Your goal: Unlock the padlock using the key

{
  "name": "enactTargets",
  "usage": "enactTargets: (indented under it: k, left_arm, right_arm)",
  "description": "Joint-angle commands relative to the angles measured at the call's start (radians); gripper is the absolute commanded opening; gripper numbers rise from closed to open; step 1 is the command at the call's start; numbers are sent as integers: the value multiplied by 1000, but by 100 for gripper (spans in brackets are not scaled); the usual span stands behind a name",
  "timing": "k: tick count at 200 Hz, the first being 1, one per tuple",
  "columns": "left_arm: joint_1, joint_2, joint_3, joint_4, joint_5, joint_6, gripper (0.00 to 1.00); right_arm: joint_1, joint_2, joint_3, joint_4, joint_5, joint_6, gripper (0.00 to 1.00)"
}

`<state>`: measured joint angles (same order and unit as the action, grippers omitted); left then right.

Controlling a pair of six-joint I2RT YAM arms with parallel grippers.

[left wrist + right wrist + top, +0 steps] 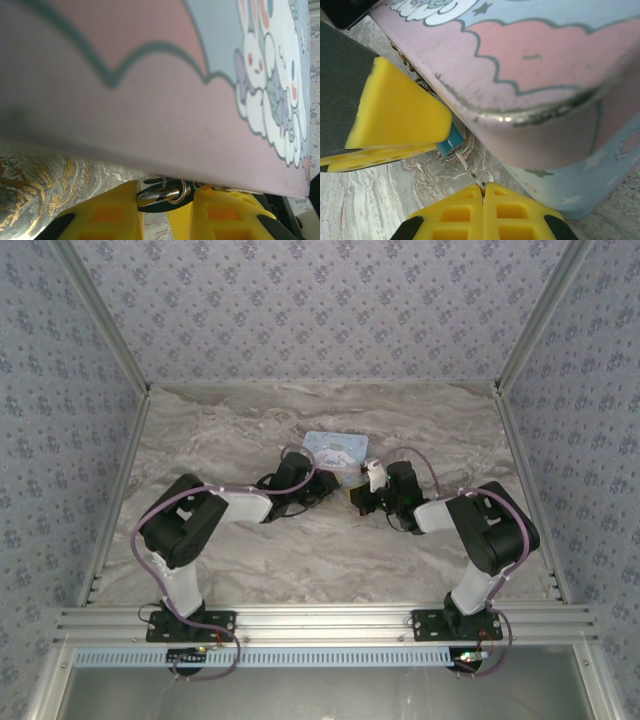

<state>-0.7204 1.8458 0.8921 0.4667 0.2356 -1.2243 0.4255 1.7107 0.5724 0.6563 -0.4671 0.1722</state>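
The padlock (451, 141) is pinched by its narrow edges in my left gripper, with the shackle lying across the gripper's fingers, so next the gripper opens and takes the narrow edges again with the shackle pointing out past the fingertips.
The padlock's blue body (449, 144) pokes out from under a yellow finger of my left gripper (338, 488), which is shut on it. In the left wrist view the silvery shackle (162, 193) with a wire ring lies between that gripper's (165, 202) yellow fingers (107, 212). My right gripper (483, 186) is shut on the thin silvery key (469, 171). The key's tip meets the padlock's end face. Both grippers meet just in front of the tin, the right gripper (360, 498) coming from the right.
The pale blue and pink tin (335, 450) with a white cartoon figure (260, 75) stands right behind and over the padlock, very close to both grippers. Marble tabletop (300, 560) lies around it, fenced by patterned walls (300, 300).
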Motion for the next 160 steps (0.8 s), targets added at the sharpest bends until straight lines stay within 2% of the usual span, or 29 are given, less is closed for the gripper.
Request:
enactTargets:
  k: [1, 95, 141, 160]
  left_arm:
    - [-26, -28, 36, 1, 100, -3, 23]
    - [-30, 0, 63, -12, 113, -2, 23]
    - [-30, 35, 69, 8, 104, -18, 23]
    - [-31, 51, 64, 33, 100, -32, 26]
  right_arm:
    - [1, 10, 65, 87, -46, 20, 0]
    - [11, 17, 104, 95, -70, 52, 0]
    - [22, 37, 31, 144, -40, 92, 0]
    - [22, 47, 5, 158, -32, 115, 0]
